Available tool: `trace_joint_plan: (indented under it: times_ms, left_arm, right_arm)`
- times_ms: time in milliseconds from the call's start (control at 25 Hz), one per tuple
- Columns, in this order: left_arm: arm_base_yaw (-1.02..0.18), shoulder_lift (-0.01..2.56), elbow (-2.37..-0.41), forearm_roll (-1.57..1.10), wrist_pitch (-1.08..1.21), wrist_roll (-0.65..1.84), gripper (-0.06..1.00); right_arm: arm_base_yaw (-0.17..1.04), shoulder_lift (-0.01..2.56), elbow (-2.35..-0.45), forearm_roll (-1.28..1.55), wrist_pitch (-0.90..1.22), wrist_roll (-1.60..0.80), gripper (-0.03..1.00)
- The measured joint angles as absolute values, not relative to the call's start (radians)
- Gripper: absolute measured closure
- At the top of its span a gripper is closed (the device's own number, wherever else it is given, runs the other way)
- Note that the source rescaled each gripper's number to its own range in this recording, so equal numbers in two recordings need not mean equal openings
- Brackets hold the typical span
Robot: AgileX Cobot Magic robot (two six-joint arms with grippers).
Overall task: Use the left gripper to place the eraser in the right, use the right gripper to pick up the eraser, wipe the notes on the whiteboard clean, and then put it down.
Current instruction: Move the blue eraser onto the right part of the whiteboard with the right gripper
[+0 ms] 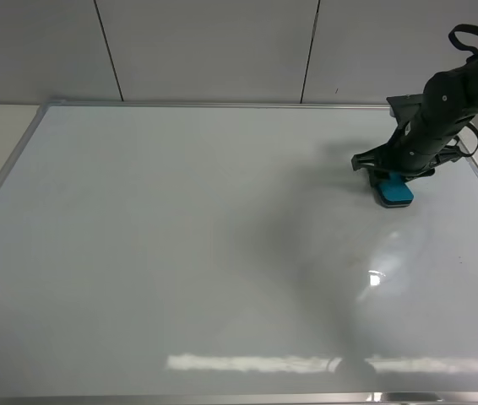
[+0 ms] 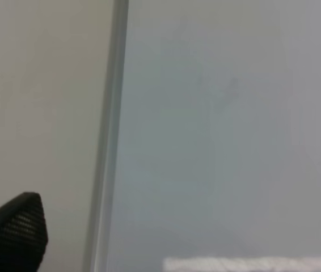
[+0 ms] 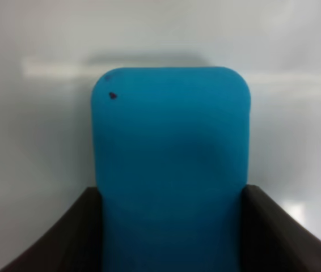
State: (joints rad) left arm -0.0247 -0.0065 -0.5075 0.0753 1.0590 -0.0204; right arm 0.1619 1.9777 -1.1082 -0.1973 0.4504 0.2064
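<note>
Next, I release the blue eraser with my right gripper on the whiteboard [image 1: 426,269] beside the small bright light reflection.
The blue eraser [image 1: 393,191] is held in my right gripper at the whiteboard [image 1: 180,253]'s right side, near the far right corner. My right gripper [image 1: 388,175] is down over it, and in the right wrist view the eraser [image 3: 170,170] fills the space between the two dark fingers [image 3: 64,238], which hold its sides. No notes show on the board. My left gripper [image 2: 166,238] is open and empty over the board's left edge; it is out of the exterior high view.
The whiteboard's metal frame [image 1: 7,169] runs along the left, and it also shows in the left wrist view [image 2: 106,170] with beige table surface [image 2: 36,102] beside it. A tiled wall [image 1: 222,51] stands behind the board. A bright light reflection [image 1: 374,277] lies on the board.
</note>
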Motion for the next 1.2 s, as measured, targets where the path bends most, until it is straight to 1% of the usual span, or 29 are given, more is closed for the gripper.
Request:
trace_joint_plan:
  times_ms: [160, 360, 480, 640, 840, 960, 1200]
  left_arm:
    - [-0.025, -0.006, -0.507, 0.075, 1.059, -0.020, -0.06]
    - [-0.025, -0.006, -0.507, 0.075, 1.059, -0.019, -0.06]
    - [-0.025, -0.006, -0.507, 0.075, 1.060, -0.019, -0.06]
    - [-0.025, -0.006, -0.507, 0.075, 1.060, -0.019, -0.06]
    - [-0.025, -0.006, -0.507, 0.075, 1.060, -0.019, -0.06]
    - [-0.025, -0.006, -0.507, 0.075, 1.060, -0.019, -0.06]
    - [-0.025, -0.006, -0.507, 0.075, 1.060, -0.019, -0.06]
  right_arm:
    - [0.226, 1.888, -1.080, -0.155, 0.602, 0.187, 0.95]
    - [0.233, 1.719, -0.955, -0.141, 0.612, 0.188, 0.95]
    - [0.233, 1.622, -0.840, -0.141, 0.589, 0.190, 0.95]
    - [0.231, 1.517, -0.686, -0.175, 0.485, 0.199, 0.95]
    - [0.175, 1.481, -0.529, -0.266, 0.350, 0.285, 0.95]
    - [0.154, 1.481, -0.488, -0.302, 0.326, 0.307, 0.95]
    - [0.127, 1.481, -0.481, -0.317, 0.319, 0.321, 0.95]
